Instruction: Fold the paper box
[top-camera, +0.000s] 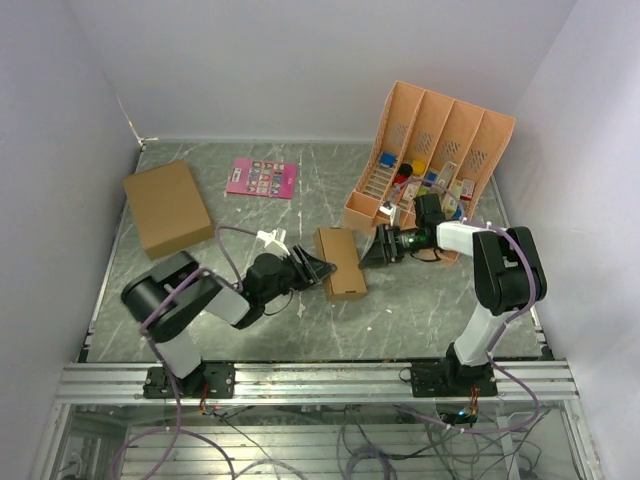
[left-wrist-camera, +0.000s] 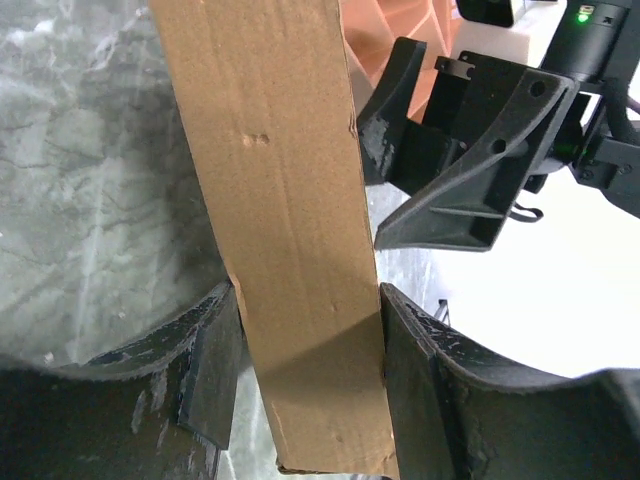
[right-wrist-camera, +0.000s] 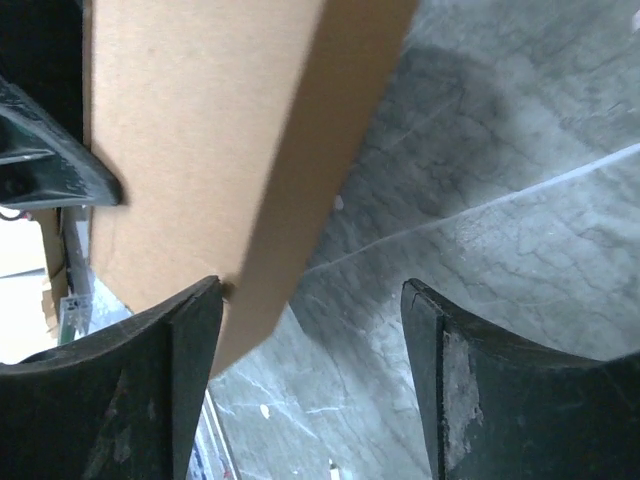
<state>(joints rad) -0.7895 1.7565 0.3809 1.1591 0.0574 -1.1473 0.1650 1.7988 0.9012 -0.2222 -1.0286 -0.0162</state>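
The robot's left gripper will set the paper box down on the bare table straight (top-camera: 266, 270) in front of the pink card.
The paper box (top-camera: 340, 262) is a small oblong brown carton held up above mid-table by my left gripper. In the left wrist view the box (left-wrist-camera: 290, 230) fills the gap of my left gripper (left-wrist-camera: 308, 300), and both fingers press against its long sides. My left gripper (top-camera: 318, 270) reaches it from the left. On the box's right side is my right gripper (top-camera: 375, 247). It stands open (right-wrist-camera: 310, 290), its left finger (right-wrist-camera: 190, 340) touching the box's corner (right-wrist-camera: 190, 150), with the box's edge and bare table between its fingers.
A larger brown cardboard box (top-camera: 167, 207) lies at the back left and a pink card (top-camera: 262, 177) behind the middle. An orange slotted organizer (top-camera: 430, 150) holding small coloured items stands at the back right, close behind my right arm.
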